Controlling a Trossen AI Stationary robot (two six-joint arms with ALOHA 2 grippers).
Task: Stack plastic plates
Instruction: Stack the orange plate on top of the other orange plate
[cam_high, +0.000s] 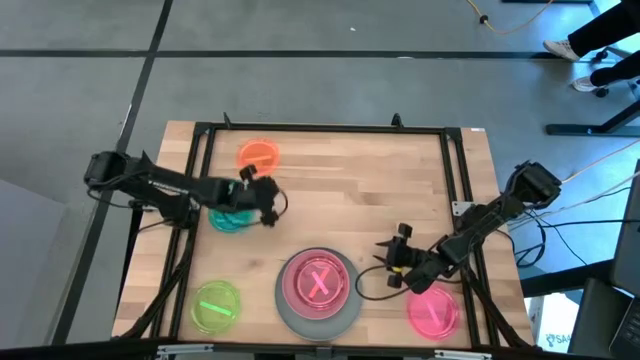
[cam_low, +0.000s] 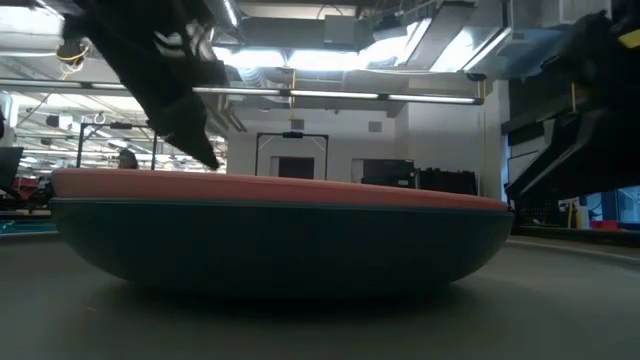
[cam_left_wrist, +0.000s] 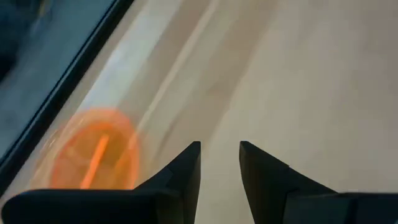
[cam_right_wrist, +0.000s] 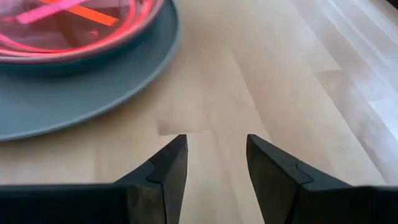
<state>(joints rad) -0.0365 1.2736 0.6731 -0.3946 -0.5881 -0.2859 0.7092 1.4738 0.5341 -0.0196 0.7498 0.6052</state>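
Observation:
The orange plate's near rim (cam_high: 262, 173) (cam_left_wrist: 137, 164), on the side toward the teal plate, is next for my left gripper, which should go there and close.
A stack sits at the table's near middle: a large grey plate (cam_high: 318, 312) carrying a pale pink plate (cam_high: 318, 282) with a small hot-pink translucent plate inside. Single small plates lie flat on the wood: orange (cam_high: 259, 155), teal (cam_high: 228, 220), lime-green (cam_high: 216, 305) and another hot-pink (cam_high: 433, 312). My left gripper (cam_high: 262, 197) (cam_left_wrist: 220, 155) hovers open just right of the teal plate, and the orange plate (cam_left_wrist: 93, 155) lies ahead of it. My right gripper (cam_high: 393, 262) (cam_right_wrist: 216, 146) is open over bare wood, right of the stack's grey rim (cam_right_wrist: 93, 93).
A black metal frame (cam_high: 320, 128) borders the wooden table (cam_high: 360, 190). Cables trail off the right arm. Bare wood fills the table's middle and far right. In the low view the stack (cam_low: 280, 240) fills the foreground. A person's feet (cam_high: 590, 60) show on the floor beyond.

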